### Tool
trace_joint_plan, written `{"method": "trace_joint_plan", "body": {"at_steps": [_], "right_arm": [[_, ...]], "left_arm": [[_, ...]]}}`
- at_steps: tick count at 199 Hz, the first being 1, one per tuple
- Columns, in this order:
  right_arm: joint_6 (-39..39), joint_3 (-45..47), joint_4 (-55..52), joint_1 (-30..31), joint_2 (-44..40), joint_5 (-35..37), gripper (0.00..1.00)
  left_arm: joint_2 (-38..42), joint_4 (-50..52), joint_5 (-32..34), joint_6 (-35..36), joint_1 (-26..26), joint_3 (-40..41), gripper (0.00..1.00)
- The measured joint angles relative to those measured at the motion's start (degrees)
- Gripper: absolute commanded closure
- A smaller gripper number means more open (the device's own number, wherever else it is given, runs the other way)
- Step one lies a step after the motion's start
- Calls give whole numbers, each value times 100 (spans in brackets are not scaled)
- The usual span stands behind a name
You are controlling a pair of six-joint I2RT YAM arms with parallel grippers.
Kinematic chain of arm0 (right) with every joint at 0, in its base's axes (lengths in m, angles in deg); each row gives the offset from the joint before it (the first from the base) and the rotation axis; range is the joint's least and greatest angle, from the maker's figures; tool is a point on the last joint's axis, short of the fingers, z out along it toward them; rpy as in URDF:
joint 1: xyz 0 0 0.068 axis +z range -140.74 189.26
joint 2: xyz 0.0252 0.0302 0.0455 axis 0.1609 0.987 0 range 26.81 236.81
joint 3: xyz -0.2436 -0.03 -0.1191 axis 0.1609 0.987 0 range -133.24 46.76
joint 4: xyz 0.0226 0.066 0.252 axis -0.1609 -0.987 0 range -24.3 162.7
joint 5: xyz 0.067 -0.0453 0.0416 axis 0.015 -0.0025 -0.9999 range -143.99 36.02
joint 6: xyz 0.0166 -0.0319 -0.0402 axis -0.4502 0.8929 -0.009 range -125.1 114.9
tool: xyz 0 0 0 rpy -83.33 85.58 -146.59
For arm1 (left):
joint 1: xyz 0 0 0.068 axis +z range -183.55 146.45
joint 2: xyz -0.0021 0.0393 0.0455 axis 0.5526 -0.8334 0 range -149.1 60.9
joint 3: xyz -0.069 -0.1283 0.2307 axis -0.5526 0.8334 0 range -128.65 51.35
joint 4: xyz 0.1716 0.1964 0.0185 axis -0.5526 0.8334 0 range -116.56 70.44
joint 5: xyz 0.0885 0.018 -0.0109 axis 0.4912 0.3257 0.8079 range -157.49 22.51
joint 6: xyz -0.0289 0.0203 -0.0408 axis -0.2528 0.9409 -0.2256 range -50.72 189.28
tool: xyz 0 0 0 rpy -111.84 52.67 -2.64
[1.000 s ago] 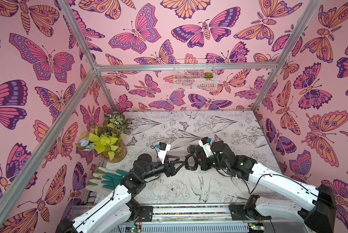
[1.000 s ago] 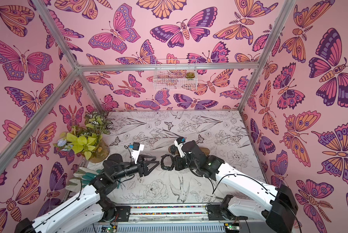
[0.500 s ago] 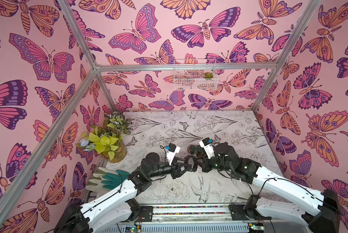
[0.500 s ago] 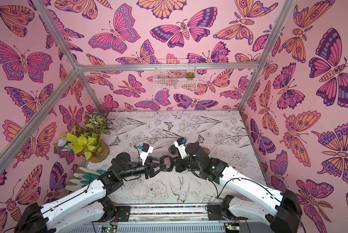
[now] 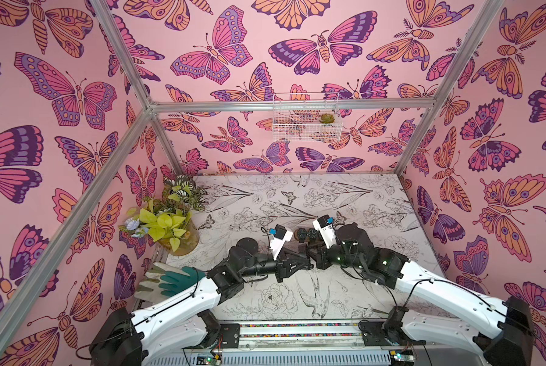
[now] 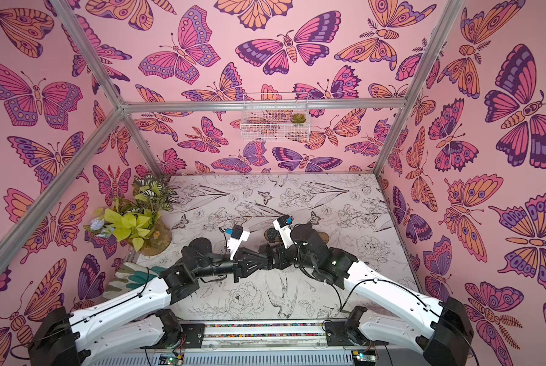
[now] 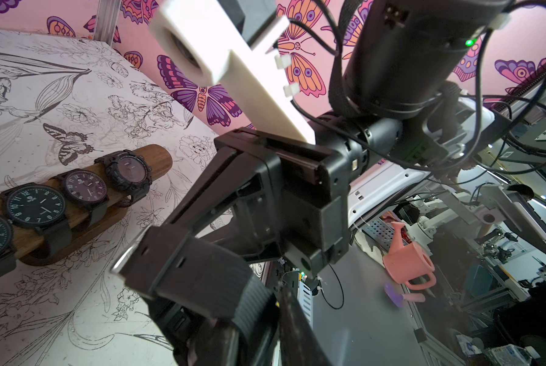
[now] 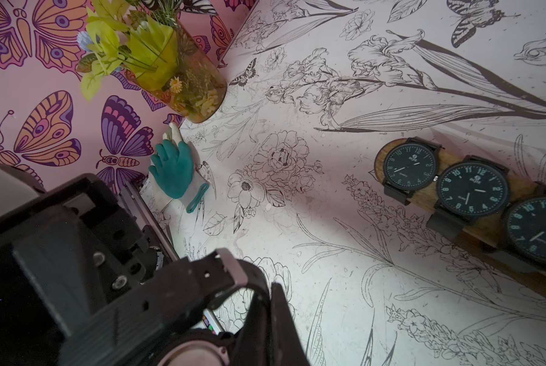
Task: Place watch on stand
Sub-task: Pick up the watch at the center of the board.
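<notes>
The robot's right gripper has the watch strap beside the case, so it should take the case [image 8: 190, 353] by its sides while the left gripper keeps the watch.
A black watch [image 8: 195, 353] hangs between my two grippers above the middle of the table. Its strap shows in both wrist views. My right gripper [image 8: 265, 317] is shut on the strap beside the case. My left gripper [image 7: 265, 317] faces it from the left and is shut on the ribbed strap end. In both top views the left gripper [image 5: 306, 259] and right gripper [image 5: 314, 253] meet tip to tip and hide the watch. The wooden stand [image 7: 157, 158] lies just behind them with several dark watches [image 8: 472, 193] across it.
A glass vase of yellow-green leaves [image 5: 173, 231] stands at the left wall. A teal and white glove [image 5: 170, 279] lies at the front left corner. A white wire basket [image 5: 304, 122] hangs on the back wall. A pink watering can [image 7: 407, 260] sits outside the cell.
My left gripper has moved right to meet the right gripper, and its jaws have closed from open onto the watch strap. The right gripper has kept its hold.
</notes>
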Motion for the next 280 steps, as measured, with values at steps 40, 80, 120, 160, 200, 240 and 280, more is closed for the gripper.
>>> {"method": "trace_joint_plan", "body": {"at_steps": [40,80,120,160,200,240,280], "right_arm": [[50,0,-9,9,-20,116,89],[256,79,-345,-4,-584,946,76],[424,981,208,83,-1596,1858,59],[741,2179,1832,619,-1602,2159,55],[1106,2503,3539,813,-1051,2142,50],[1316,2555,4478,855,-890,2144,49],[1355,2566,4870,855,-721,2166,48]], "left_arm": [[-66,-210,133,-101,-20,-15,100],[-140,-450,761,-444,-35,-11,100],[-385,-813,1578,-1019,-35,22,100],[-706,-1453,2197,-1886,-33,55,100],[-1016,-2057,2435,-2726,-37,55,100],[-1078,-2273,2632,-3178,-122,52,100],[-1123,-2415,2830,-3351,-284,52,100]]}}
